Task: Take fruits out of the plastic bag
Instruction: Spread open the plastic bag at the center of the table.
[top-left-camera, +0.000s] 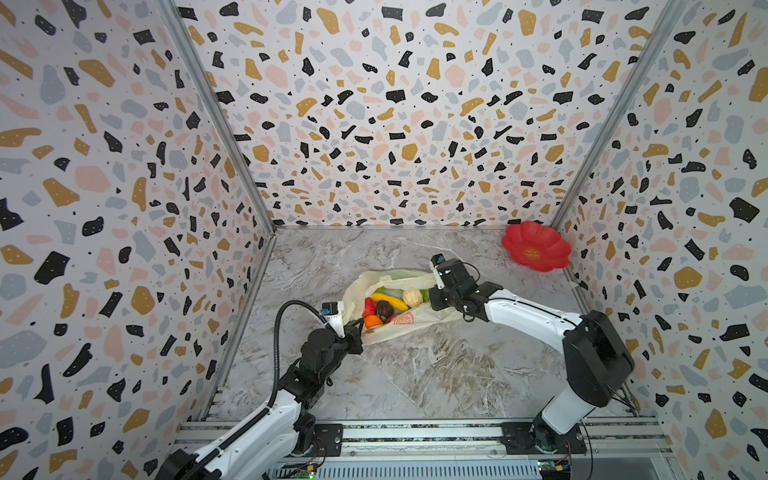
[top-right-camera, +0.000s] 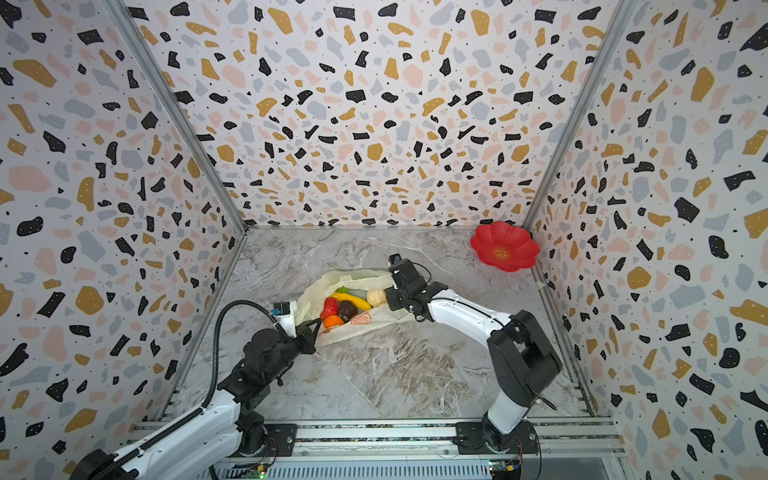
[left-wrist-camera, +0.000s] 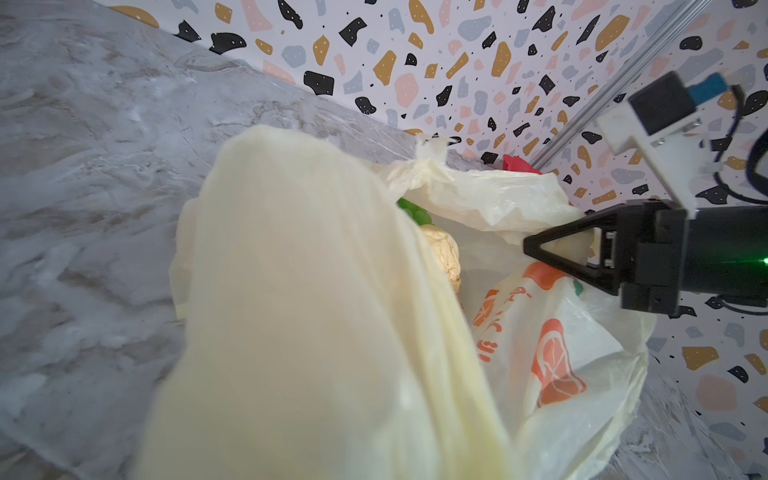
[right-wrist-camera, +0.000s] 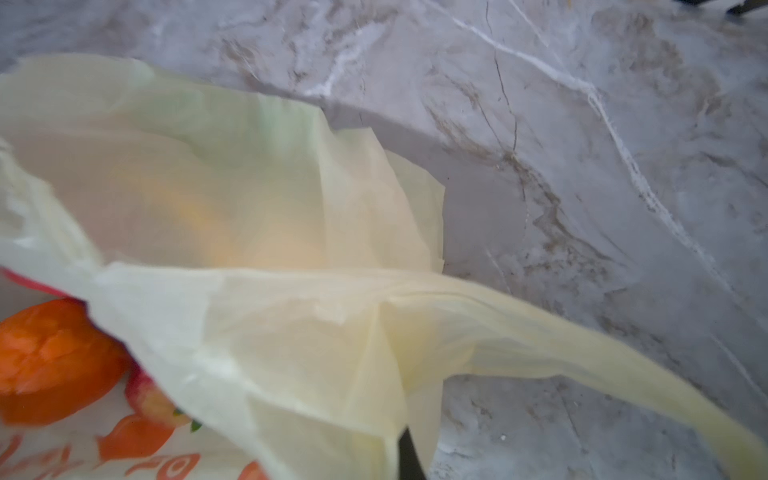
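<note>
The bag slants from its near corner in my left gripper, so next I take the bag's rim (top-left-camera: 353, 297) farther outward and pull the bag straight.
The plastic bag (top-left-camera: 419, 320) (top-right-camera: 365, 328) lies open mid-table. Inside it are the fruits: a yellow banana (top-left-camera: 388, 301), a cream knobbly one (top-left-camera: 412, 297), a bumpy red one (top-left-camera: 369, 306), a dark brown one (top-left-camera: 384, 309) and an orange (top-left-camera: 373, 321). My left gripper (top-left-camera: 360, 325) (top-right-camera: 318, 326) is shut on the bag's near-left rim. Film (left-wrist-camera: 311, 332) hides its jaws in the left wrist view. My right gripper (top-left-camera: 432, 297) (top-right-camera: 388, 299) (left-wrist-camera: 530, 245) is shut on the bag's right rim. The right wrist view shows stretched film (right-wrist-camera: 291, 332), the orange (right-wrist-camera: 50, 361) and a strawberry (right-wrist-camera: 149, 399).
A red flower-shaped dish (top-left-camera: 536, 246) (top-right-camera: 504, 246) leans in the far right corner. Terrazzo-patterned walls close the marble table (top-left-camera: 415, 374) on three sides. A metal rail (top-left-camera: 415, 434) with both arm bases runs along the near edge.
</note>
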